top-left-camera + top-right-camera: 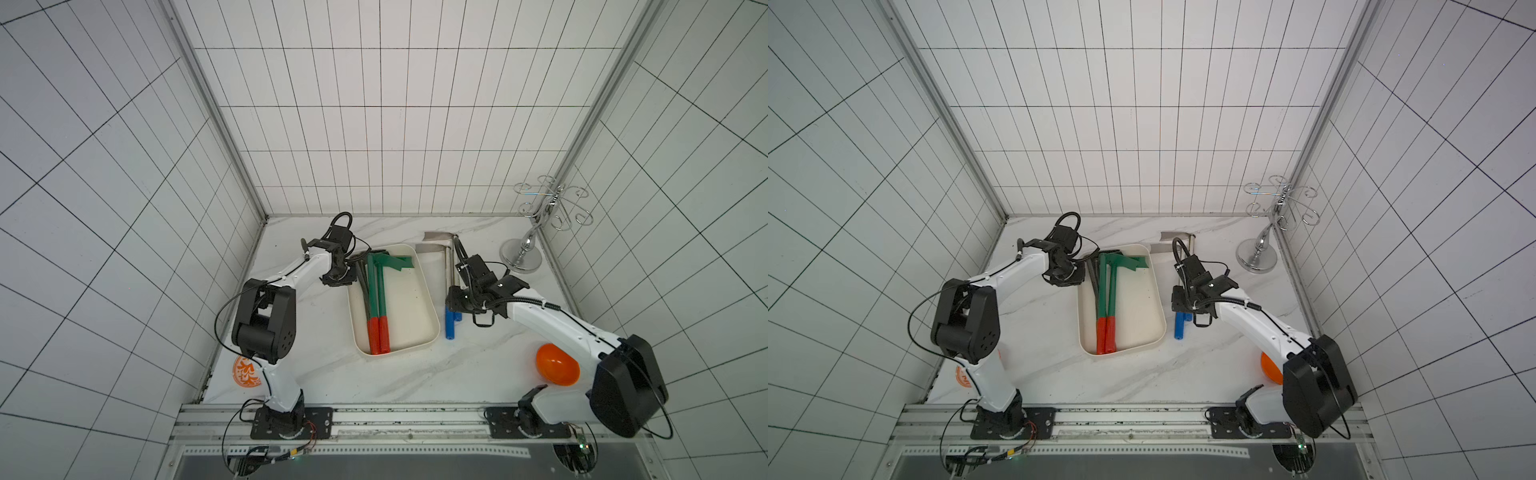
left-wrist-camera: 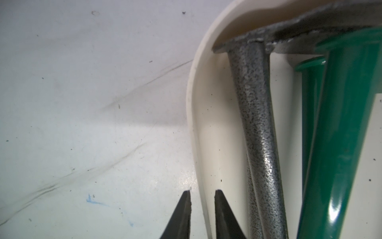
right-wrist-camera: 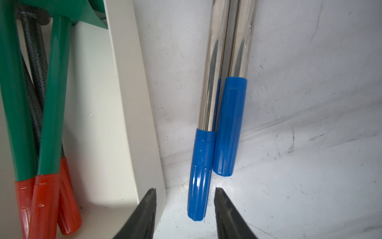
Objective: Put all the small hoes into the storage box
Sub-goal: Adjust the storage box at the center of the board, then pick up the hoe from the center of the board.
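Next, I close my right gripper on the chrome handle [image 1: 448, 261] just below the blade of the blue-gripped small hoe nearer the storage box.
The cream storage box [image 1: 409, 307] [image 1: 1142, 307] lies mid-table. Inside it are two green-shafted small hoes with red grips [image 1: 380, 291] [image 3: 53, 103] and two speckled dark grey ones [image 2: 254, 103]. Two chrome small hoes with blue grips [image 1: 451, 328] [image 3: 201, 175] lie side by side on the table just right of the box. My left gripper [image 1: 351, 276] [image 2: 202, 204] is open a little, straddling the box's left wall [image 2: 194, 103] and holding nothing. My right gripper [image 1: 453, 309] [image 3: 185, 189] is open, a finger on either side of the nearer blue grip, touching neither.
A chrome hook stand [image 1: 536, 224] rises at the back right corner. An orange bowl [image 1: 557, 365] sits at the front right, partly behind my right arm. An orange round sticker [image 1: 246, 371] marks the front left. Tiled walls close in on three sides.
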Motion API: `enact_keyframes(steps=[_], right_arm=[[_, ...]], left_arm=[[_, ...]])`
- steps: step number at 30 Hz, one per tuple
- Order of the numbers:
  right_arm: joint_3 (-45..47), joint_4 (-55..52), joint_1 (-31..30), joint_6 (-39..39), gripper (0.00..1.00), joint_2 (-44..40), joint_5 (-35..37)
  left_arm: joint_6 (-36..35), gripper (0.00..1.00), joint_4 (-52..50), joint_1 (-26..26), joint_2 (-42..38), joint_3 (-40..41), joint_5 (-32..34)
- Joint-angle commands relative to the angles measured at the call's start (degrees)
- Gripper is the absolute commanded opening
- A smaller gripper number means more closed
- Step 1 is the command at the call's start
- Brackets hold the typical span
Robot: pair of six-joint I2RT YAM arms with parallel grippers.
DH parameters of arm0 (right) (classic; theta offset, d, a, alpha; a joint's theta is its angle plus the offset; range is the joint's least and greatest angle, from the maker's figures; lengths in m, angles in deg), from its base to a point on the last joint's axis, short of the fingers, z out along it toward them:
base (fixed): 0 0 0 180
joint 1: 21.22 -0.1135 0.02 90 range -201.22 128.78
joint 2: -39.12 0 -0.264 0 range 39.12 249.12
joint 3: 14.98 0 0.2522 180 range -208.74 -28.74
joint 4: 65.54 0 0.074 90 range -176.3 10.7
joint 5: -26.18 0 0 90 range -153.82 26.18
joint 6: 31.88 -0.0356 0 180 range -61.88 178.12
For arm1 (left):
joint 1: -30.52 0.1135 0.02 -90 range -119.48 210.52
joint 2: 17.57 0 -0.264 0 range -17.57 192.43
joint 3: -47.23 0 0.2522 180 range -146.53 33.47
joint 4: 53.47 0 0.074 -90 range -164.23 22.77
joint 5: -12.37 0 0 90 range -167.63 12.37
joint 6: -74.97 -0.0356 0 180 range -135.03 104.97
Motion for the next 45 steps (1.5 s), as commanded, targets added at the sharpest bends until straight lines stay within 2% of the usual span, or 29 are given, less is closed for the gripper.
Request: enact_keyframes(steps=[1,7,17,25,34,45], right_arm=[[-4.7,-2.7,0.7,0.6,0.47,1.5,2.0],[-8.5,-4.6,1.0,1.1,0.47,4.3,3.5],[-16.7,-9.1,2.9,2.8,0.47,10.4,6.0],[-27.8,-14.0,5.4,4.9,0.47,18.4,7.4],[-39.0,-16.8,7.9,6.0,0.46,26.7,8.3],[-50.3,-17.7,10.2,8.3,0.39,37.7,6.1]], left_arm=[[-0.5,0.31,0.1,0.1,-1.1,-1.9,0.8],[-1.0,0.4,-0.6,0.2,-5.7,-3.0,0.3],[-0.4,0.42,-0.4,0.3,-13.9,-0.2,0.3],[0.7,0.42,0.5,1.2,-18.7,3.7,0.4],[1.1,0.42,1.2,2.0,-21.0,6.1,0.2],[0.9,0.42,1.4,2.4,-21.0,7.2,-0.2]])
